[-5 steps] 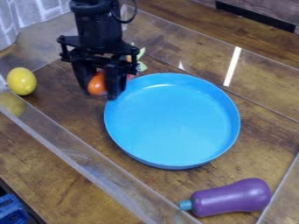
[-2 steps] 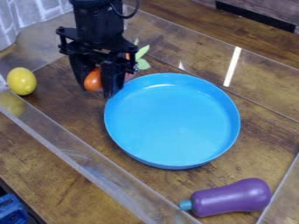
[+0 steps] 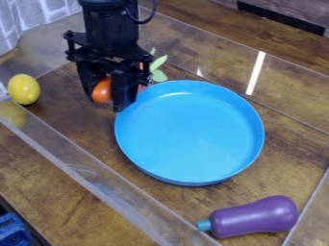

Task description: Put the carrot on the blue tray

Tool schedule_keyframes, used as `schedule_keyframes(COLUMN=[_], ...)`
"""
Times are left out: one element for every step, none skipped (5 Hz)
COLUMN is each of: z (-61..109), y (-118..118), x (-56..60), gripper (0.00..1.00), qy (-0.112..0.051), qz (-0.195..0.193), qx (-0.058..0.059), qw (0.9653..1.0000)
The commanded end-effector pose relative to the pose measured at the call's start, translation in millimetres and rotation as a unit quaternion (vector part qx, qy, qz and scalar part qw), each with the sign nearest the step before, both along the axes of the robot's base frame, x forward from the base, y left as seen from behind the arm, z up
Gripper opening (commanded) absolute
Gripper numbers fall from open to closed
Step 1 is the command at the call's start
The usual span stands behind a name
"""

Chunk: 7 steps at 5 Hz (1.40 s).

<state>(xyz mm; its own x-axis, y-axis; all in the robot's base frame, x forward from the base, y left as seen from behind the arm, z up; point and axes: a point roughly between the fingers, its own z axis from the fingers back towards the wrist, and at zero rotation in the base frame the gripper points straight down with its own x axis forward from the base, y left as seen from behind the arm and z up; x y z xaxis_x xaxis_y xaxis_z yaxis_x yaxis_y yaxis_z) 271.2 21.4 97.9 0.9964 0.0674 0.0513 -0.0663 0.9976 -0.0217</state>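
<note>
The carrot will be released from my gripper onto the near part of the blue tray (image 3: 168, 162), towards the side where the clear plastic wall is.
My black gripper (image 3: 108, 93) points down at the upper left, just beyond the left rim of the blue tray (image 3: 190, 132). Its fingers are shut on the carrot (image 3: 102, 91), whose orange body shows between them while its yellow-green leafy top (image 3: 157, 65) sticks out to the right. The carrot hangs a little above the wooden table, beside the tray and not over it. The round blue tray lies in the middle with nothing in it.
A yellow lemon (image 3: 23, 88) lies at the left edge. A purple eggplant (image 3: 253, 216) lies at the lower right, near the tray's front rim. A clear plastic wall (image 3: 77, 178) borders the wooden table.
The gripper with the carrot has risen slightly; the leafy top now shows higher on its right side. Tray, lemon and eggplant have not moved.
</note>
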Motion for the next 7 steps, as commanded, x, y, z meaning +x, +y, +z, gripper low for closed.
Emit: schedule_keyframes(z=[19.0,19.8,20.9,21.8,22.1,22.2,18.3], y=[-7.7,-12.1,-15.3,-18.5,-21.2,-31.7,-51.0], x=[2.9,0.8,-1.1,-2.6,-4.6,-3.2,0.9], gripper=[0.00,0.00,0.00,0.00,0.00,0.00,0.00], qy=[-0.031,-0.029,-0.026,-0.024,-0.021,-0.024,-0.029], qz=[-0.021,-0.031,-0.039,-0.048,-0.054,-0.053,-0.051], qx=[0.006,0.007,0.009,0.011,0.013,0.010,0.007], qw=[0.9993,0.9991,0.9988,0.9985,0.9983,0.9983,0.9982])
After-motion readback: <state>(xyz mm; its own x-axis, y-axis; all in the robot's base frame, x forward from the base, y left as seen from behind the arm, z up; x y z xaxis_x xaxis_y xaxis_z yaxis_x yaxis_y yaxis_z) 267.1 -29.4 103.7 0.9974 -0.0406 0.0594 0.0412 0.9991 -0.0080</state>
